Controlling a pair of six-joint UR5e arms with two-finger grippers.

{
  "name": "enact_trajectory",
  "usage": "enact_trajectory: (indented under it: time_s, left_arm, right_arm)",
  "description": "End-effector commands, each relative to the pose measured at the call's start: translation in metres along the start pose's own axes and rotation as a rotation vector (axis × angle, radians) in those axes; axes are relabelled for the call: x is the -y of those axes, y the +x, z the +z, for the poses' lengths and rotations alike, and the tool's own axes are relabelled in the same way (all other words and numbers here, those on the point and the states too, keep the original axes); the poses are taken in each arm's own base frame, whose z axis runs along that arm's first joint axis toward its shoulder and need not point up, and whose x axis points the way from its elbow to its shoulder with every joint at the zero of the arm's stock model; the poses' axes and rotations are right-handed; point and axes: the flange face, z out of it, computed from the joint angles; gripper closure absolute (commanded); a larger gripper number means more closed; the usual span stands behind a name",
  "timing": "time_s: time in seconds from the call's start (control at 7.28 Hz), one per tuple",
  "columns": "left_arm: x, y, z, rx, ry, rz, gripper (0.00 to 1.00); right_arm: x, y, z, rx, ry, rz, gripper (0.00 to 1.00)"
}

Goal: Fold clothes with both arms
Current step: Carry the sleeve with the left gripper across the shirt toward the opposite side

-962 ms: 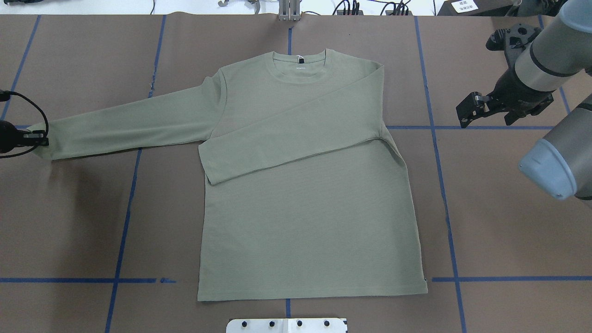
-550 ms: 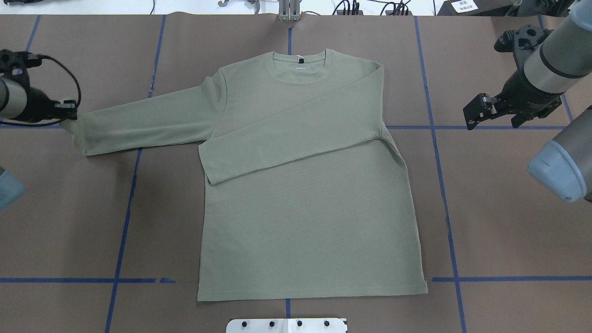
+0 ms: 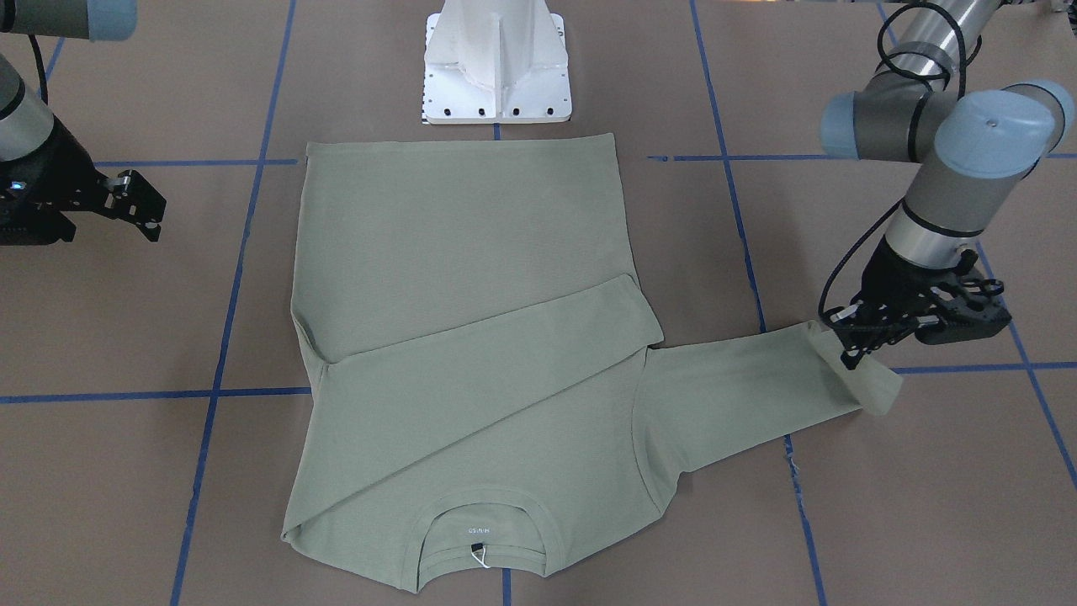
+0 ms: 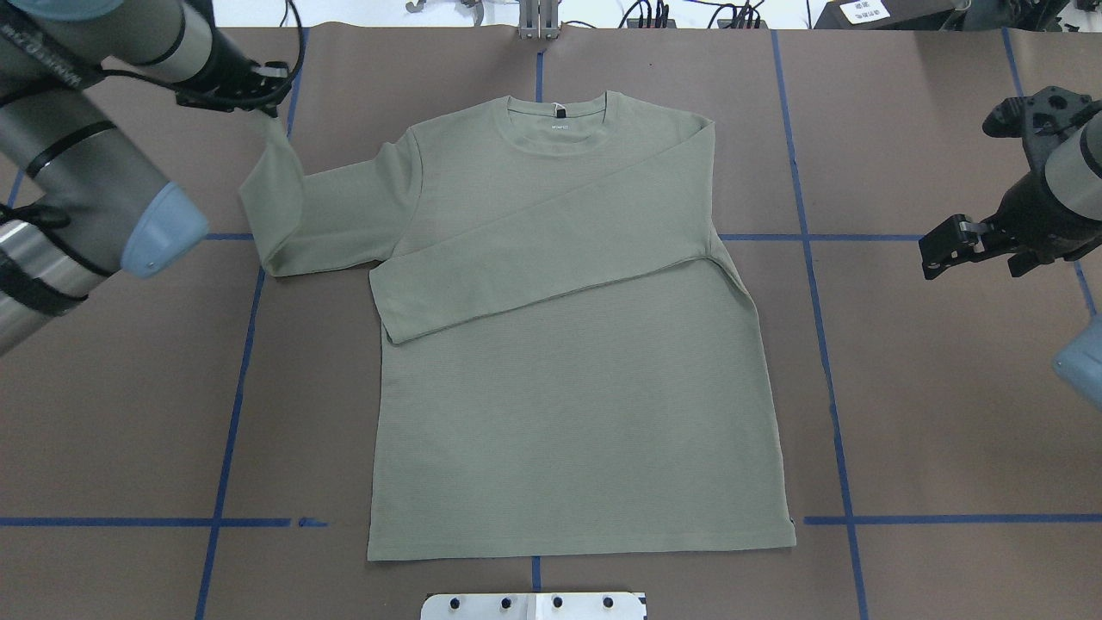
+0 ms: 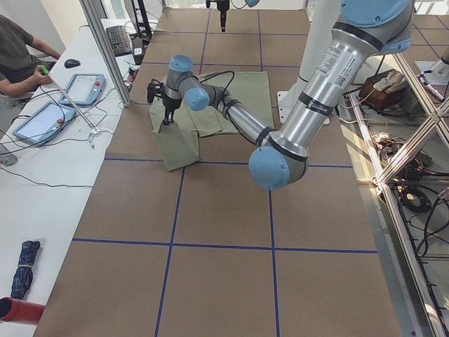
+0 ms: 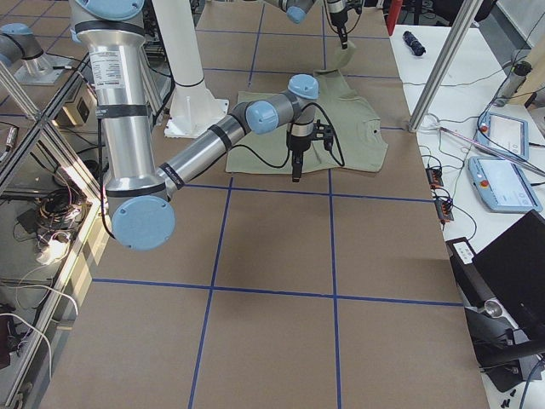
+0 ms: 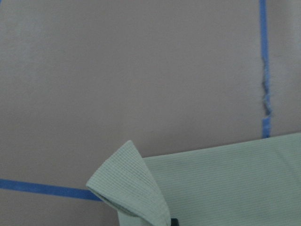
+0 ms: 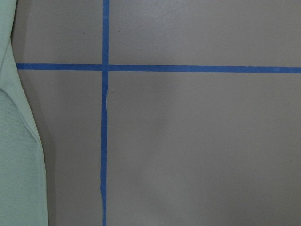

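Note:
My left gripper should release the cuff onto the shirt's body (image 3: pixel 341 301), setting it down beside the side edge of the folded sleeve. The cuff is now held above the table.
The sage-green shirt (image 4: pixel 568 387) lies flat, neck at the far side. One sleeve is folded diagonally across the chest (image 4: pixel 551 250). The other sleeve (image 4: pixel 327 215) bends upward near its end. My left gripper (image 4: pixel 267 108) is shut on that sleeve's cuff and holds it above the table; in the front-facing view this gripper (image 3: pixel 846 353) pinches the cuff (image 3: pixel 871 387). The left wrist view shows the curled cuff (image 7: pixel 127 188). My right gripper (image 4: pixel 938 250) hovers open over bare table to the shirt's right, holding nothing.
Brown paper with blue tape lines (image 4: pixel 809 237) covers the table. The white pedestal base (image 3: pixel 496 67) stands just behind the shirt's hem. A person (image 5: pixel 17 56) sits at a side table with tablets (image 5: pixel 84 88) beyond the far edge.
My left gripper has carried the cuff from the far left in toward the shirt and upward, doubling the sleeve back. My right arm has drawn away to the right.

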Motion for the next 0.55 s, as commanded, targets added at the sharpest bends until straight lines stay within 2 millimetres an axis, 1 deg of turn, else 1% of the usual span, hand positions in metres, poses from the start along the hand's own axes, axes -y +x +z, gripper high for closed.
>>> enact_trajectory:
  time_s: [0.0,0.14,0.27,0.41]
  left_arm:
    - [0.003,0.169,-0.024,-0.095,-0.029,-0.081,1.0]
    - [-0.022,0.232,-0.03,-0.129,-0.069,-0.135,1.0]
    - [-0.059,0.27,-0.037,-0.162,-0.112,-0.183,1.0]
    - [-0.105,0.307,-0.04,-0.184,-0.138,-0.215,1.0]
  right_arm:
    - [-0.004,0.021,0.011,-0.007,-0.003,0.008,0.0]
    - [-0.002,0.024,0.015,-0.014,-0.007,0.016,0.0]
    - [0.0,0.027,0.014,-0.015,-0.006,0.023,0.0]
    - [0.001,0.029,0.014,-0.016,-0.005,0.028,0.0]
